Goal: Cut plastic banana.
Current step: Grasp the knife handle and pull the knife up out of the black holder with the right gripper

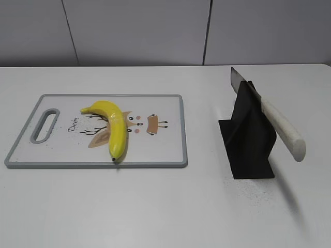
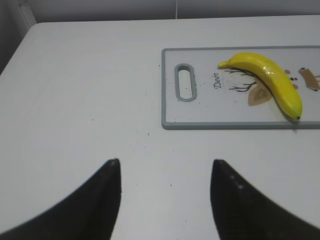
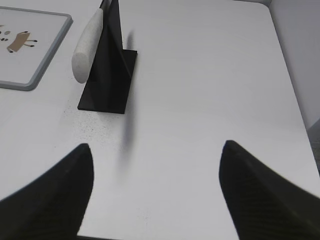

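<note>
The knife rests in the black stand, and next my right gripper should go to the middle of the white handle (image 1: 280, 124) (image 3: 90, 43) and grab it.
The yellow plastic banana (image 1: 115, 127) lies whole on a white cutting board (image 1: 165, 155) with a grey rim and a deer drawing. It also shows in the left wrist view (image 2: 272, 82), on the board (image 2: 200, 115). A knife with a white handle (image 1: 282, 129) rests slanted in a black stand (image 1: 251, 142); its handle (image 3: 86, 47) and the stand (image 3: 107, 75) show in the right wrist view. My left gripper (image 2: 165, 162) is open and empty over bare table, left of and nearer than the board. My right gripper (image 3: 156, 146) is open and empty, nearer than the stand. Neither gripper shows in the exterior view.
The white table (image 1: 165, 206) ends at a grey wall (image 1: 155, 31) behind. In the right wrist view its right edge (image 3: 295, 100) and near edge are close. The board's handle slot (image 1: 45, 124) is at its left end.
</note>
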Robot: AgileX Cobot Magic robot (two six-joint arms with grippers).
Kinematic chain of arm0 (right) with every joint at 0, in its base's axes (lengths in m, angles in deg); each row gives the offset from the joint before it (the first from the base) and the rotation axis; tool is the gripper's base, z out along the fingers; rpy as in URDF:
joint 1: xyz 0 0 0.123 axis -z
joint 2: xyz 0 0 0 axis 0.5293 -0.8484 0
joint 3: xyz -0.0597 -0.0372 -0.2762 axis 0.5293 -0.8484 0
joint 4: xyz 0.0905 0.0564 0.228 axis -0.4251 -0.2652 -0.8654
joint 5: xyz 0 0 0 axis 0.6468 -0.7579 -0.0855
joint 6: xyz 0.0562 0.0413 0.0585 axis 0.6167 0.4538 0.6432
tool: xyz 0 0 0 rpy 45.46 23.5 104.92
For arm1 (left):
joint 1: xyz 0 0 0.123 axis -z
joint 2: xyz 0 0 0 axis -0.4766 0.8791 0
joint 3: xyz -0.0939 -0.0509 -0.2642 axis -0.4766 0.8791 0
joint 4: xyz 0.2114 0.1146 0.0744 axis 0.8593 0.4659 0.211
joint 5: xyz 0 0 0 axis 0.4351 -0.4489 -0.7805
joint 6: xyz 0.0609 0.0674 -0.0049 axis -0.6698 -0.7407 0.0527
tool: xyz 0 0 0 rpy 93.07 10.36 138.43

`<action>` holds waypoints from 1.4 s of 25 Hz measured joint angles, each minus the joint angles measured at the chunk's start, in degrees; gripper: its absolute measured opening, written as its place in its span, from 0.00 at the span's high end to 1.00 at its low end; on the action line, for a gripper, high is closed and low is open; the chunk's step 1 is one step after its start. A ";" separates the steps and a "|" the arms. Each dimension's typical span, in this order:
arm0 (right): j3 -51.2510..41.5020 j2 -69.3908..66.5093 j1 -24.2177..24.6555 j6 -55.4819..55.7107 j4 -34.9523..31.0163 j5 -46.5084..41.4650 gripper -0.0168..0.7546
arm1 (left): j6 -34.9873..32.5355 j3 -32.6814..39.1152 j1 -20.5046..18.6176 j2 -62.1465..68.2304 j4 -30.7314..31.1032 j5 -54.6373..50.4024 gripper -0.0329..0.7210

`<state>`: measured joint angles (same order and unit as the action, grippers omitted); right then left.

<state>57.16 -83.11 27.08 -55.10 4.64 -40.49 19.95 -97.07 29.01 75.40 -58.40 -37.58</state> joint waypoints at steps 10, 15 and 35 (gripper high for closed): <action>0.00 0.00 0.00 0.00 0.00 0.05 0.21 | 0.00 0.00 0.00 0.00 0.00 0.00 0.24; 0.00 0.00 0.00 -0.05 0.00 0.05 0.21 | 0.00 0.00 0.00 0.00 0.00 0.00 0.24; 0.00 0.00 0.00 -0.05 0.21 0.29 0.21 | 0.00 0.00 0.00 0.00 0.00 0.00 0.25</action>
<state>57.16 -83.11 27.08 -55.16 4.84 -40.20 19.95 -97.07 29.01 75.40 -58.40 -37.58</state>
